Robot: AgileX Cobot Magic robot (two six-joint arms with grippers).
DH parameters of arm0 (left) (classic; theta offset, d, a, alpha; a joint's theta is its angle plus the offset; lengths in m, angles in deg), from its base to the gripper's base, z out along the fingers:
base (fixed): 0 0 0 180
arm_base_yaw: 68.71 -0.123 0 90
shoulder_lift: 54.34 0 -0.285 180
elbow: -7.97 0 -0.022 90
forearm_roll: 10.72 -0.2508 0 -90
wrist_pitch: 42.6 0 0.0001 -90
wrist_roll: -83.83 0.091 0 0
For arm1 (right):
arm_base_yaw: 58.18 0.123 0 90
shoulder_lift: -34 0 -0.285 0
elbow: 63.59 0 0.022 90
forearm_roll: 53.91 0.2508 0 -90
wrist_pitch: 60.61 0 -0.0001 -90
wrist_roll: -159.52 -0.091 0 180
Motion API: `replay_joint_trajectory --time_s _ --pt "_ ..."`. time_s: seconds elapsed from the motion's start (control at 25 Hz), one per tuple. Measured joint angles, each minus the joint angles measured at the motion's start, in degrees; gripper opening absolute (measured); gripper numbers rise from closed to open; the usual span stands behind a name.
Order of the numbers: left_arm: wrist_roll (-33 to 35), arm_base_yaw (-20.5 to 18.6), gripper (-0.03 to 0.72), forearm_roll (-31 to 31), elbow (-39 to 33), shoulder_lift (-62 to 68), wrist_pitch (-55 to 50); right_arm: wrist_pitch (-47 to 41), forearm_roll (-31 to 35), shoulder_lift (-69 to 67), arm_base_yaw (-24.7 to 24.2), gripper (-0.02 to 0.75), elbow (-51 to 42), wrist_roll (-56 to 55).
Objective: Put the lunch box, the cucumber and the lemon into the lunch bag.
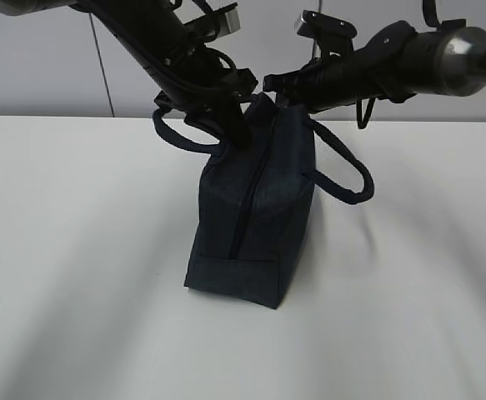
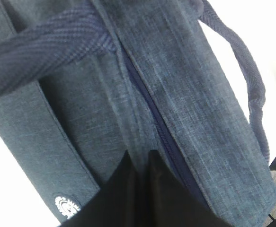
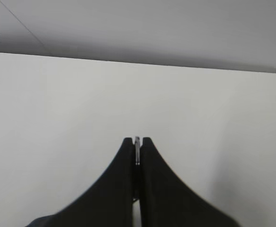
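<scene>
Next, my left gripper grabs the fabric point(image 2: 111, 61) next to the base of the bag handle, nearer my right gripper, because it pinches the lunch bag too far from the zipper pull.
The dark navy lunch bag point(image 1: 259, 217) stands end-on in the middle of the white table, and its top zipper point(image 1: 244, 208) looks closed along its length. My left gripper point(image 1: 237, 137) presses down on the bag's top, shut on a pinch of fabric point(image 2: 141, 158) just beside the zipper point(image 2: 152, 113). My right gripper point(image 1: 268, 85) is at the bag's far top end, shut on a thin metal zipper pull point(image 3: 137, 150) seen edge-on between its fingertips point(image 3: 128, 144). The lunch box, the cucumber and the lemon are out of view.
Two loop handles hang off the bag, one to the left point(image 1: 180, 133) and one to the right point(image 1: 343, 171). A small white round logo point(image 2: 66, 206) shows on the bag's side. Bare white table point(image 1: 76, 275) surrounds the bag, with a grey wall behind.
</scene>
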Motion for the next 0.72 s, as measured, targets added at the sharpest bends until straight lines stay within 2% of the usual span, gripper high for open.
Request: replay_joint_trajectory --time_s 0.44,0.56,0.72 --pt "-1.4 0.0 0.012 -1.0 0.0 0.0 -0.9 -5.3 -0.5 -0.1 -0.4 0.0 2.7 0.1" --pt "-2.8 0.0 0.108 -1.0 0.0 0.0 -1.4 -6.8 -0.9 0.0 -0.5 0.0 3.6 0.8" --pt "-3.7 0.1 0.298 -1.1 0.1 0.0 -1.7 -10.1 -1.8 1.0 -0.6 0.0 6.1 1.1"
